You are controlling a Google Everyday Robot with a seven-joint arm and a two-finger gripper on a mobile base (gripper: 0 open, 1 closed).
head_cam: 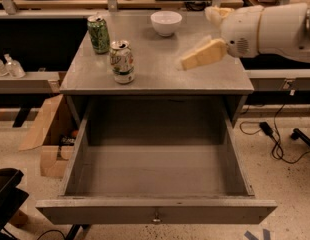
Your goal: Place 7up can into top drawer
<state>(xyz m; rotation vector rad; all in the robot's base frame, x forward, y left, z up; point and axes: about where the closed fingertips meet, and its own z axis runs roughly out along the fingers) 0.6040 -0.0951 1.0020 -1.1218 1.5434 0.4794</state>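
Observation:
The robot's gripper needs to close around the upper half of the 7up can (pixel 121 57), the silver one that stands in front of the darker green can.
The 7up can (pixel 122 61), pale silver with green and red markings, stands upright near the front left of the grey table top (pixel 160 76). The top drawer (pixel 155 211) is pulled fully open below it. Its inside is empty and a small metal pull sits at the middle of its front panel. My gripper (pixel 196 39) hangs over the right part of the table top, well to the right of the can. Its cream fingers (pixel 204 54) point left toward the can, spread apart and holding nothing.
A darker green can (pixel 98 34) stands behind the 7up can at the back left. A white bowl (pixel 166 22) sits at the back middle. A cardboard box (pixel 47 144) lies on the floor to the left, and cables (pixel 275 139) to the right.

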